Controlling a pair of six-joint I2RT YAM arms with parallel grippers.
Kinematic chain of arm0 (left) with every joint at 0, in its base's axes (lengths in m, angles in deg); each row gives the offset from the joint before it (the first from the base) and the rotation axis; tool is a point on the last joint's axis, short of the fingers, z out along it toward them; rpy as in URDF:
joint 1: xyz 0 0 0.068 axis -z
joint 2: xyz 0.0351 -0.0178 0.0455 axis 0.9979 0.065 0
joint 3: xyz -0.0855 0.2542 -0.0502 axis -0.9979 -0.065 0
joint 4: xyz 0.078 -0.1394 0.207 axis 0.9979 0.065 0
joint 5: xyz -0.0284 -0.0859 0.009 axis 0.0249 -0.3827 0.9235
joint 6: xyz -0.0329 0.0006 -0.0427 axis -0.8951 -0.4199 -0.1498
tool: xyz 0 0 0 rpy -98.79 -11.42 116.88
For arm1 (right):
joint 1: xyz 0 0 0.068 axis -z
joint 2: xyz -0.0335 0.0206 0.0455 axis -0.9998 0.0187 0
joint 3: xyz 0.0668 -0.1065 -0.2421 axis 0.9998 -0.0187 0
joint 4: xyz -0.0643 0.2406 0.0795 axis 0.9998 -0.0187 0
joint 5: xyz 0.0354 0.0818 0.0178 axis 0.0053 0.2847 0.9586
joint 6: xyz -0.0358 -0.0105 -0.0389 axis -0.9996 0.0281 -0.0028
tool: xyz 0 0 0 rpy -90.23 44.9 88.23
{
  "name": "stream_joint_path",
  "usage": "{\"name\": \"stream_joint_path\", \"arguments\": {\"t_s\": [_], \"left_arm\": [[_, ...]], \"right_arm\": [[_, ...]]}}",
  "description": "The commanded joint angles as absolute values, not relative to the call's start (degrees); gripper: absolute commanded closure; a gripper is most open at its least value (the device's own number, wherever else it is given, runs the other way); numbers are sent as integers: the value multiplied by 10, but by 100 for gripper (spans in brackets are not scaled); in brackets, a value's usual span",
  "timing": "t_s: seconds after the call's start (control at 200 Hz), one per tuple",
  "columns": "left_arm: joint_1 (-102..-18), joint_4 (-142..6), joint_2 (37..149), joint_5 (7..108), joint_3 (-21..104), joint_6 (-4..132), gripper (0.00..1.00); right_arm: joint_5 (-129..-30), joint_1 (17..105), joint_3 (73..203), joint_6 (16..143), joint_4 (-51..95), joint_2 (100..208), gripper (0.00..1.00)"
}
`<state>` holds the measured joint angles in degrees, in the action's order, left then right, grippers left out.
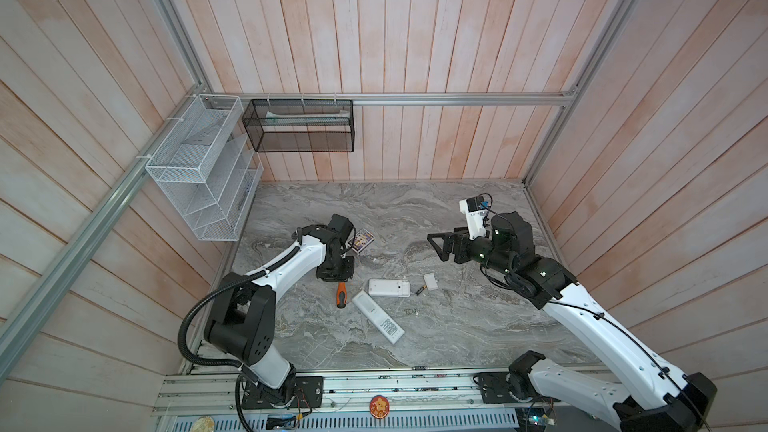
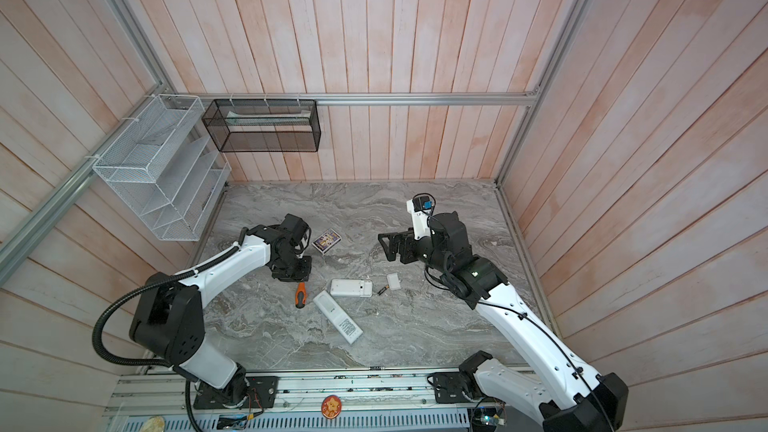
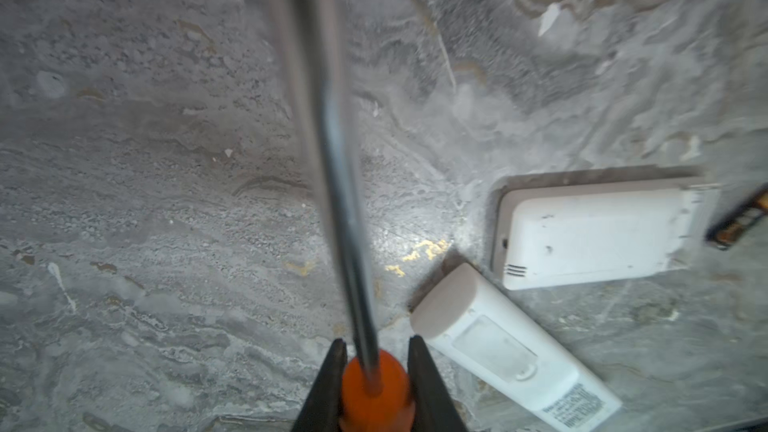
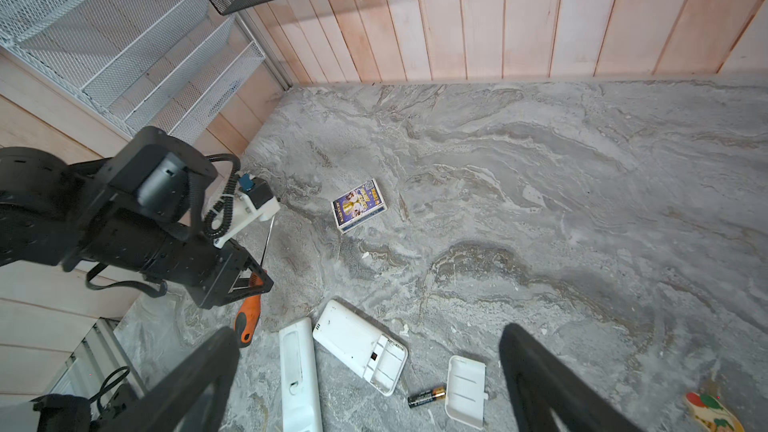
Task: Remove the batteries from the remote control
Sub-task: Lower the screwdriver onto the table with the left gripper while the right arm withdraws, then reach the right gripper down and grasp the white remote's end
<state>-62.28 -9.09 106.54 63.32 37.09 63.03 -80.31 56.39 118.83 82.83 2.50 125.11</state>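
The orange screwdriver, now held beside the remotes, will be put down by my left gripper on the table (image 1: 346, 291) (image 3: 385, 281) next to the end of the long slim remote.
A short, wide white remote control (image 1: 388, 288) (image 4: 353, 338) lies back up; its battery bay (image 4: 386, 361) is open and empty. Beside that end lie one dark battery (image 1: 419, 290) (image 4: 426, 396) and a white cover plate (image 1: 430, 281) (image 4: 465, 388). A long slim white remote (image 1: 378, 317) (image 3: 511, 351) lies next to it with its cover on. My left gripper (image 1: 336, 274) (image 3: 377, 342) is shut on the orange screwdriver (image 1: 341, 295) (image 3: 376, 388), just left of the remotes. Above the table behind the battery, my right gripper (image 1: 436, 243) (image 4: 368, 336) hangs open and holds nothing.
A purple card box (image 1: 362, 240) (image 4: 359, 203) lies behind the left gripper. A white wire rack (image 1: 199, 168) and a black mesh basket (image 1: 299, 124) hang on the walls at the back left. A small colourful item (image 4: 712, 411) lies right of the cover plate.
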Motion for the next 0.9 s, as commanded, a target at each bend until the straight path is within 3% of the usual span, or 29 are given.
{"name": "stream_joint_path", "arguments": {"t_s": [0.0, 0.37, 0.895], "left_arm": [[-627, -79, 1096, 669, 400, 667, 100], [-632, -103, 1151, 664, 406, 682, 100], [-639, -124, 1133, 623, 376, 689, 58]], "right_arm": [[-793, 566, 1175, 823, 1, 1237, 2], [-785, 566, 1178, 817, -2, 1264, 2], [-761, 566, 1187, 820, -32, 1293, 2]]}}
